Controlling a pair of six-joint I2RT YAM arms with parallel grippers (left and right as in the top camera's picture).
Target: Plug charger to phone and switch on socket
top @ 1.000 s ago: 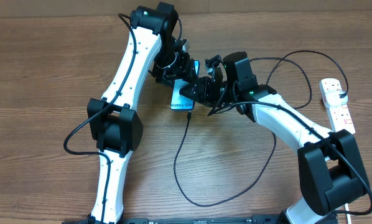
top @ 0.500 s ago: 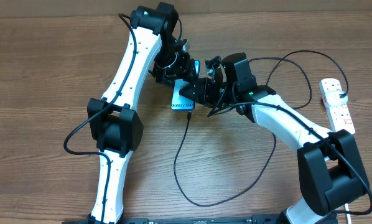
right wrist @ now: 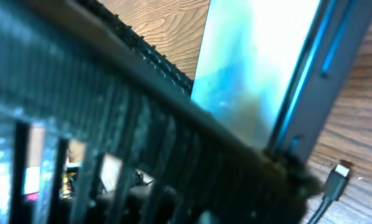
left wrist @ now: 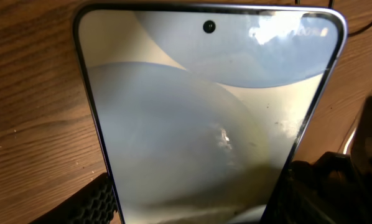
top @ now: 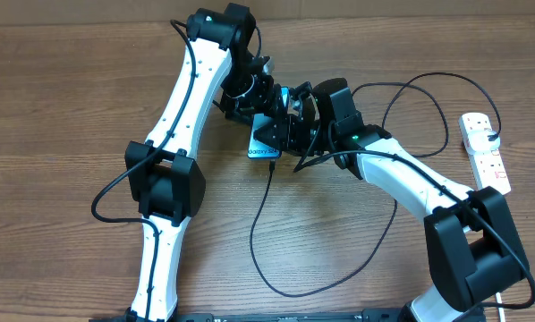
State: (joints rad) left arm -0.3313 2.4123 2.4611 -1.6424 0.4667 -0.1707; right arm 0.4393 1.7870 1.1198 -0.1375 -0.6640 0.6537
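Observation:
I can see my left gripper straddles both long sides of the phone, so while my right gripper holds it, I next back my left gripper off and pinch the opposite long edge (left wrist: 89, 78).
The phone (top: 264, 149) is held above the wooden table with its light-blue screen lit and "Galaxy S24" at its near edge. It fills the left wrist view (left wrist: 204, 112). My left gripper (top: 259, 105) holds its far end, with a finger on each long side (left wrist: 192, 208). My right gripper (top: 282, 131) hovers low over the phone's right side; its blurred finger (right wrist: 173, 162) crosses the right wrist view. The charger cable (top: 257, 241) loops across the table. Its small plug tip (top: 272, 165) lies loose just beside the phone's near edge (right wrist: 340, 170). The white socket strip (top: 487, 156) is at the far right, with the black plug (top: 493, 136) in it.
The black cable (top: 428, 89) runs in wide loops between the right arm and the socket. The strip's white cord shows at the bottom right (top: 505, 300). Both arms crowd the table's far middle.
My right gripper has shifted slightly left and farther over the phone. The left gripper, phone and cable tip have stayed put.

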